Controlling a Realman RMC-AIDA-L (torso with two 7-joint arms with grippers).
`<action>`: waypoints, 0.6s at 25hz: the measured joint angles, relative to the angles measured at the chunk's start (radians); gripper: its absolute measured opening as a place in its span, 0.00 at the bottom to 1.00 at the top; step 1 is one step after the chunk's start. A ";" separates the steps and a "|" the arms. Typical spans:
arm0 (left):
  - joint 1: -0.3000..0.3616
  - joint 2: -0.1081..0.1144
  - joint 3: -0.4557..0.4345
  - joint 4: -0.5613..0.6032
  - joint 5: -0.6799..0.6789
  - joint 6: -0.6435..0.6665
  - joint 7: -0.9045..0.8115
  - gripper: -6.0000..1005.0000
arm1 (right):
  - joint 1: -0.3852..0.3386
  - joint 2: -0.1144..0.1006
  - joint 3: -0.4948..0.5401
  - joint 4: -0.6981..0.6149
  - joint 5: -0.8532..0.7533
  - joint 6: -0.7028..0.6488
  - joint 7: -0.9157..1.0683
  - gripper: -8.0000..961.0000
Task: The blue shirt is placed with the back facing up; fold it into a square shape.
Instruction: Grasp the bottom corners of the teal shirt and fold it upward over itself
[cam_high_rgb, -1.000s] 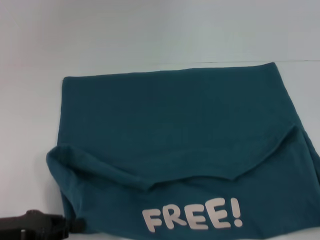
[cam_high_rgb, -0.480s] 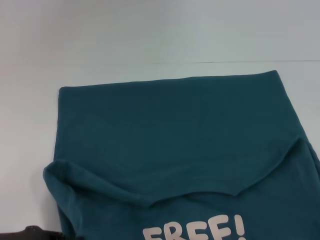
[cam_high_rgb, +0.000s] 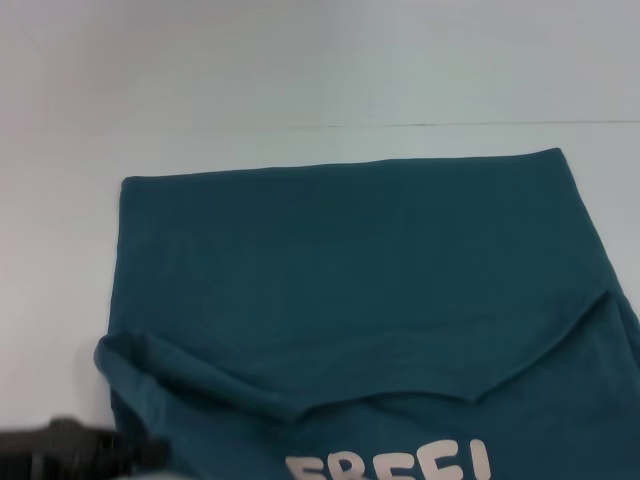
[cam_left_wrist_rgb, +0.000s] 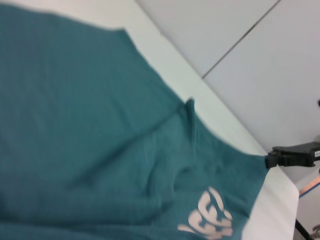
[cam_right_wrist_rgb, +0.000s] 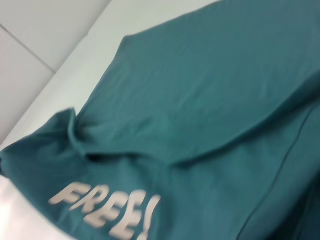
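The robot's right gripper should release the blue shirt's near corner over its far corner (cam_high_rgb: 550, 142) closest to the thin seam line.
The blue shirt (cam_high_rgb: 340, 270) lies spread on the white table, with its near part folded over so the cream "FREE!" lettering (cam_high_rgb: 390, 468) shows at the front edge. My left gripper (cam_high_rgb: 85, 452) is a dark shape at the shirt's near left corner, touching its edge. My right gripper (cam_left_wrist_rgb: 292, 155) shows only in the left wrist view. It is shut on the shirt's near right corner, which is drawn to a point at the table edge. In the right wrist view the shirt (cam_right_wrist_rgb: 200, 115) and its lettering (cam_right_wrist_rgb: 105, 206) fill the picture.
White table (cam_high_rgb: 300, 60) stretches beyond the shirt's far hem, with a thin seam line (cam_high_rgb: 480, 125) across it. A strip of bare table runs along the shirt's left side (cam_high_rgb: 50, 260). The table's near edge (cam_left_wrist_rgb: 272, 210) is close to the lettering.
The shirt has slid toward me: its far hem sits lower and the lettering is half cut off at the bottom. The left gripper dipped mostly out of view, then came back.
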 joint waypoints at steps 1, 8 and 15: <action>-0.027 0.008 -0.015 -0.008 -0.002 -0.001 -0.006 0.02 | 0.010 -0.001 0.015 0.000 0.001 0.006 0.002 0.04; -0.213 0.061 -0.063 -0.108 -0.004 -0.139 -0.077 0.02 | 0.138 -0.016 0.102 0.011 0.004 0.101 0.027 0.04; -0.368 0.091 -0.061 -0.210 -0.004 -0.419 -0.161 0.02 | 0.291 -0.018 0.090 0.065 0.005 0.330 0.053 0.04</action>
